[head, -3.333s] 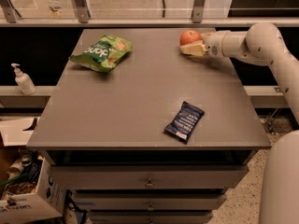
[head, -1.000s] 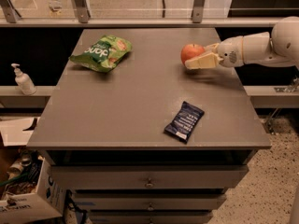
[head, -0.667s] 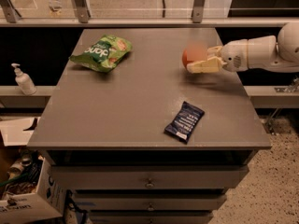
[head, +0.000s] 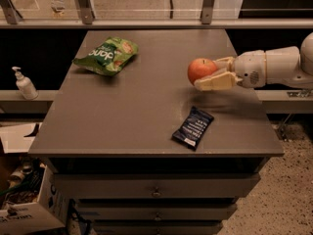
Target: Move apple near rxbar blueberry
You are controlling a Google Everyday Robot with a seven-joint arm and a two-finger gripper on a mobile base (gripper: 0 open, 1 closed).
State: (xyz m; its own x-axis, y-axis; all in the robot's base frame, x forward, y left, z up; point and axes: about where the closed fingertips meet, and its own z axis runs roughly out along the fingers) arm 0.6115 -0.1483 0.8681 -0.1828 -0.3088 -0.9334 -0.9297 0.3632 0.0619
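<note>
Next, I release the apple from my gripper on the grey table (head: 216,100), just past the far end of the rxbar blueberry.
The red-orange apple (head: 201,70) is held in my gripper (head: 209,72), lifted above the grey table (head: 122,111) on its right side. The gripper's cream fingers (head: 215,82) close around the apple from the right, with the white arm reaching in from the right edge. The rxbar blueberry (head: 192,127), a dark navy bar with white lettering, lies flat near the table's front right, below and slightly left of the apple, apart from it.
A green chip bag (head: 106,55) lies at the back left of the table. A soap pump bottle (head: 23,83) stands on a ledge to the left. Drawers sit below the tabletop. A railing runs behind the table.
The gripper has carried the apple from the table's back right corner forward and slightly up toward the blue bar, moving steadily nearer the front.
</note>
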